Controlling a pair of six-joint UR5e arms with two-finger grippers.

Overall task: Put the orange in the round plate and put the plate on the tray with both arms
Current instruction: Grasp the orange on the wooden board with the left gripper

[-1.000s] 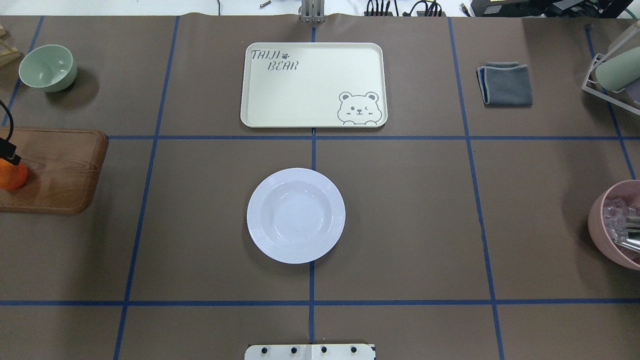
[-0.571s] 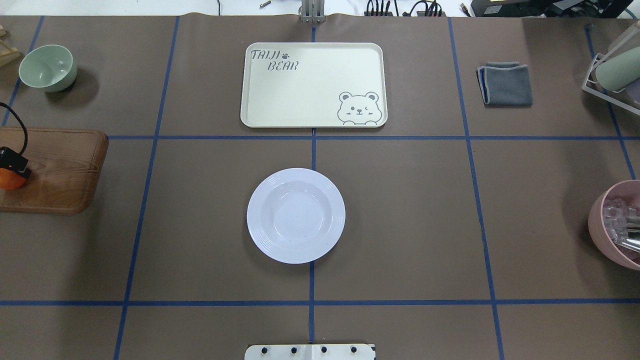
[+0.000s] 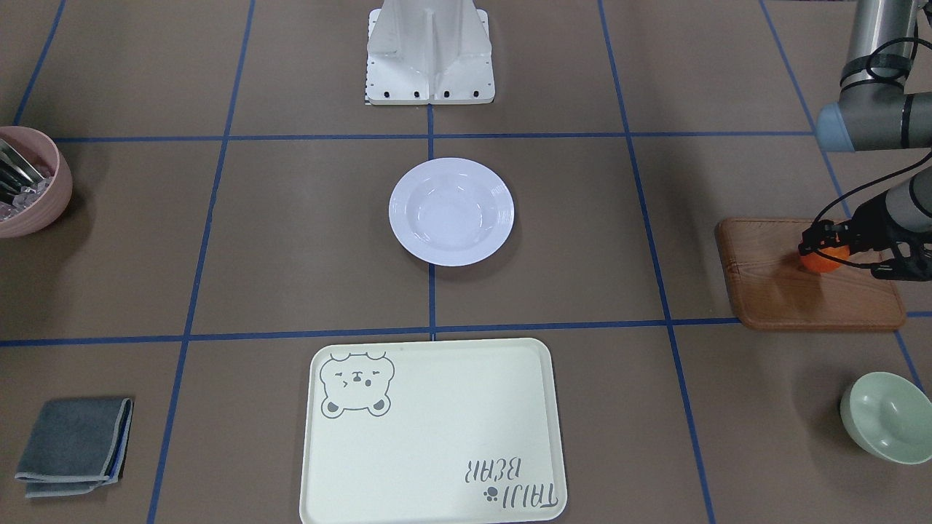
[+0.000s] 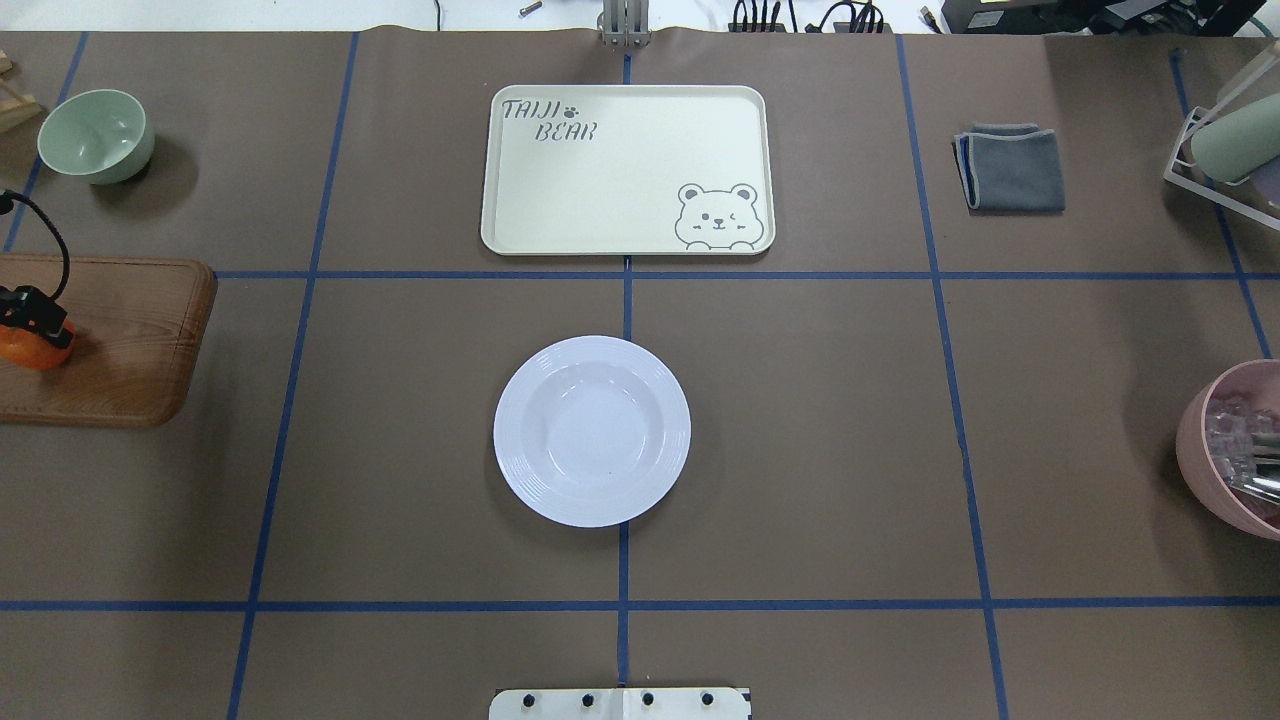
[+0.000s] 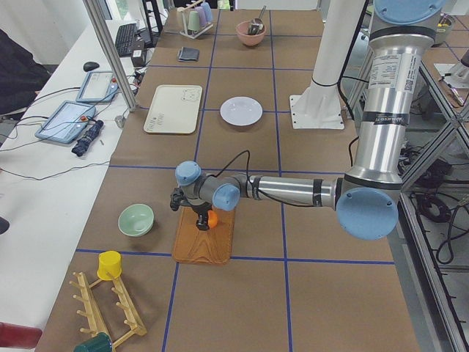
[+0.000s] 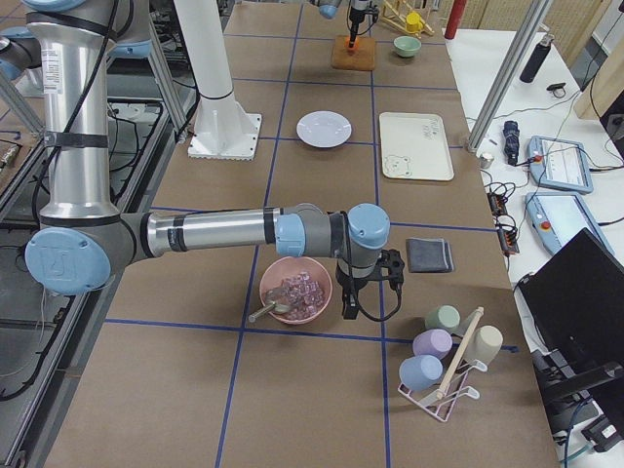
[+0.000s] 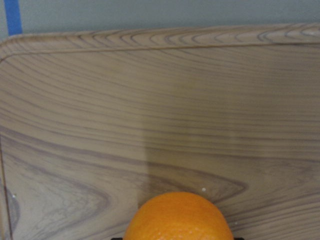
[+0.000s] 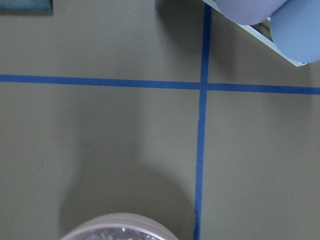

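Next, my left gripper lets go of the orange near the middle of the white round plate's flat bottom (image 3: 443, 215).
The orange (image 4: 30, 347) is over the brown wooden board (image 4: 120, 340) at the table's left edge, with my left gripper (image 3: 826, 251) shut on it from above. In the left wrist view the orange (image 7: 177, 217) fills the bottom centre over the wood grain. The white round plate (image 4: 592, 431) lies empty at the table's middle. Beyond it, the cream tray (image 4: 627, 170) with the bear drawing is also empty. My right gripper (image 6: 349, 310) hangs open beside the pink bowl (image 6: 295, 290).
A pale-green bowl (image 4: 96, 135) stands at the far left. A folded grey cloth (image 4: 1012, 168) lies at the far right. A rack with cups (image 6: 444, 361) is near the right end. The robot's white base (image 3: 429, 51) is behind the plate.
The left gripper and the orange have shifted a little to the right over the board. Plate and tray have not moved.
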